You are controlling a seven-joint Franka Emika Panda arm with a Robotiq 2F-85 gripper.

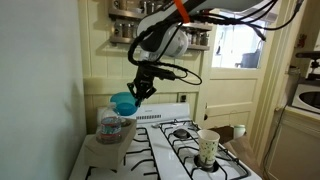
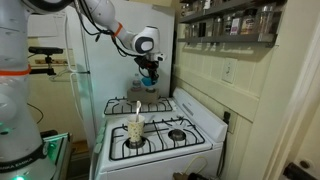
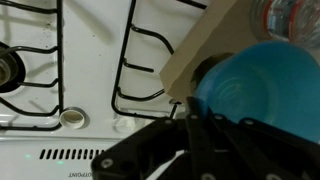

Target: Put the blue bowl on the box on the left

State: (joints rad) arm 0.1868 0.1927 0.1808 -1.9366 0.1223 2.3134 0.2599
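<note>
I need to let go of the blue bowl with my gripper on the back end of the box (image 1: 123,115) (image 3: 248,88), just behind the clear container.
The blue bowl (image 1: 123,102) is a bright turquoise plastic bowl held in my gripper (image 1: 137,92), just above the box. The box (image 1: 113,127) is a squat tan cardboard box at the back corner of the white stove. In the other exterior view the bowl (image 2: 149,85) hangs under my gripper (image 2: 150,76) by the wall. In the wrist view the bowl (image 3: 262,88) fills the right side, with my black fingers (image 3: 200,125) shut on its rim and a clear container (image 3: 290,20) above it.
A white patterned paper cup (image 1: 208,147) stands on the stove near the front burners, also in the other exterior view (image 2: 135,129). Black burner grates (image 3: 140,60) cover the white stove top (image 1: 150,150). Shelves with jars (image 1: 130,25) hang behind the stove.
</note>
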